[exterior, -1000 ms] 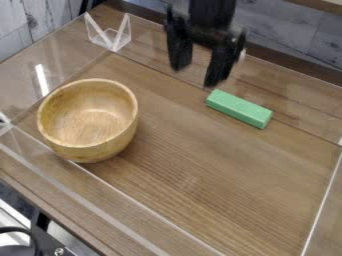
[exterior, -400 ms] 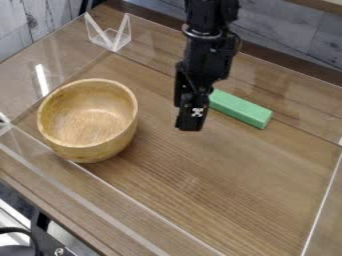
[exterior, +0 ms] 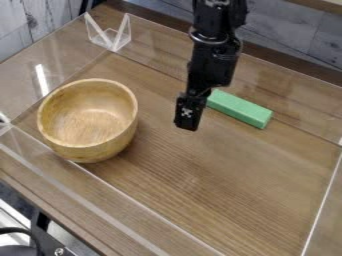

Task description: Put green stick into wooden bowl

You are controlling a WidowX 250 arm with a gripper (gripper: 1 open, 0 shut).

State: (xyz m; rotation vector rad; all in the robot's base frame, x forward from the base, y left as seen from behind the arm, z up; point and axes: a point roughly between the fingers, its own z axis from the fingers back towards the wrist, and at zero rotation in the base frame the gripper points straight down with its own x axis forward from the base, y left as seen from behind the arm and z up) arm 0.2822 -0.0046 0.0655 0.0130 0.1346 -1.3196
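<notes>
The robot's gripper should next close on the end of the green stick (exterior: 214, 99) that is nearest the wooden bowl.
The mint-green stick (exterior: 242, 108) lies flat on the wooden tabletop, right of centre, slanting down to the right. My black gripper (exterior: 201, 102) points straight down over the stick's left end, low to the table. Its near finger (exterior: 190, 112) stands just left of and in front of that end; the far finger is mostly hidden behind the wrist. The jaws stand open and hold nothing. I cannot tell whether a finger touches the stick. The wooden bowl (exterior: 87, 119), round, deep and light tan, sits empty at the left, well apart from the gripper.
Clear acrylic walls (exterior: 54, 165) fence the tabletop on all sides. A small clear plastic stand (exterior: 107, 35) sits at the back left corner. Bare wood lies between the bowl and the stick.
The gripper has come down towards the table and rolled about its own axis, so its fingers now line up front to back. The stick and the bowl have not moved.
</notes>
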